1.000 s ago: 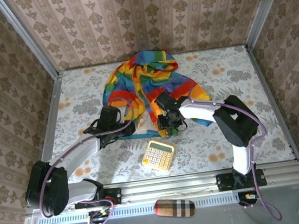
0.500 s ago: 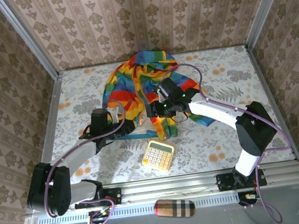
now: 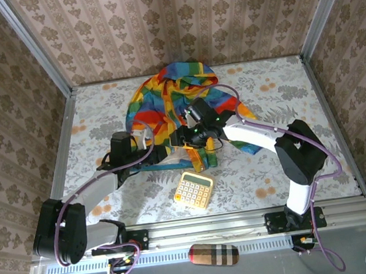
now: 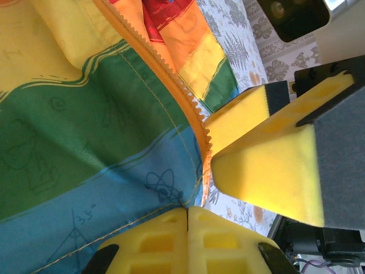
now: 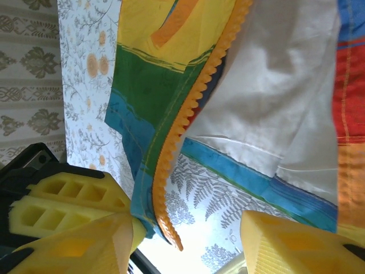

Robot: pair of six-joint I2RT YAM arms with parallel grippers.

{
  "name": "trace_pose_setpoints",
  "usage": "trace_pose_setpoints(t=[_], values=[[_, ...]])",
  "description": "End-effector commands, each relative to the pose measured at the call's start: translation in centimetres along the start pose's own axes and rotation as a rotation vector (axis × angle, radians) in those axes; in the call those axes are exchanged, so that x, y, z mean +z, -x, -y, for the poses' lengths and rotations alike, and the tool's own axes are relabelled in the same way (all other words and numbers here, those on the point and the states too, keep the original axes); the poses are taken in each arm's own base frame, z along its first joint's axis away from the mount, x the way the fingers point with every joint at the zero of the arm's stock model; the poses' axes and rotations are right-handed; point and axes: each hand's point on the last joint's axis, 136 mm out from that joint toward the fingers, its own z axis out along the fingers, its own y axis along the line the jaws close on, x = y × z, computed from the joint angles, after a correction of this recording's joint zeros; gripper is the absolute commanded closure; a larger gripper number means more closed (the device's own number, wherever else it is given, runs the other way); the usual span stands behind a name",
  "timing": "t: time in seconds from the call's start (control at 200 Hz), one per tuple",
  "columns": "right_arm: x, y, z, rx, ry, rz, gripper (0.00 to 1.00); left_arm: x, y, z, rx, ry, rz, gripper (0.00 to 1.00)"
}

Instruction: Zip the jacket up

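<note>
The zipper's lower end curves past my left gripper's fingers. Next, my right gripper pinches the zipper while my left gripper takes hold again of the jacket's blue corner point(image 4: 188, 196).
The rainbow-striped jacket point(image 3: 168, 98) lies crumpled at the middle back of the table, its front open. My left gripper point(image 4: 188, 210) is shut on the blue bottom corner of one front panel, right beside the orange zipper band point(image 4: 171, 85). In the top view this left gripper point(image 3: 164, 154) sits at the jacket's near edge. My right gripper point(image 5: 182, 242) is open, its yellow fingers point(image 5: 285, 245) straddling the free lower end of the toothed zipper band point(image 5: 182, 125). The pale lining point(image 5: 274, 97) shows beside it. From above, the right gripper point(image 3: 186, 136) hovers close to the left one.
A yellow calculator point(image 3: 193, 190) lies on the floral tablecloth point(image 3: 273, 166) just in front of the jacket's hem. A striped case point(image 3: 213, 254) rests on the front rail. Wallpapered walls enclose the table on three sides.
My right gripper has swung left and back from the hem's right part to just beside the left gripper. The left arm drew slightly left early on, then held still.
</note>
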Motion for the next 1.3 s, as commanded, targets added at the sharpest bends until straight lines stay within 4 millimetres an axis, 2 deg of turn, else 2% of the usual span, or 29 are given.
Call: trace_pose_setpoints(t=[0.0, 0.1, 0.2, 0.365, 0.415, 0.59, 0.695, 1.08, 1.295], values=[[0.6, 0.2, -1.6, 0.015, 0.069, -0.015, 0.51, -0.2, -0.4, 0.6, 0.028, -0.038, -0.015, 1.00], [1.0, 0.2, -1.7, 0.022, 0.089, -0.025, 0.64, -0.3, -0.7, 0.6, 0.030, -0.036, -0.025, 1.00], [1.3, 0.3, -1.8, 0.022, 0.095, -0.025, 0.83, -0.3, -1.0, 0.4, 0.028, -0.024, -0.049, 1.00], [1.2, 0.4, -1.9, 0.019, 0.105, -0.025, 1.00, -0.7, -1.0, 0.4, 0.030, 0.006, -0.056, 1.00], [1.1, 0.3, -2.0, 0.020, 0.109, -0.024, 1.00, -1.0, -0.8, 0.3, 0.031, 0.016, -0.041, 0.97], [1.0, 0.1, -2.0, 0.024, 0.117, -0.024, 1.00, -1.9, 0.0, 0.4, 0.001, 0.010, 0.013, 0.72], [1.2, 0.0, -2.1, 0.028, 0.132, -0.026, 1.00, -1.9, 0.3, 0.6, -0.023, -0.007, 0.032, 0.65], [1.6, 0.2, -2.7, 0.061, 0.184, -0.025, 1.00, -0.8, 0.3, 0.6, -0.127, -0.099, 0.046, 0.67], [2.0, 0.1, -2.6, 0.077, 0.198, -0.032, 1.00, -0.8, 0.7, 1.0, -0.132, -0.131, 0.053, 0.76]])
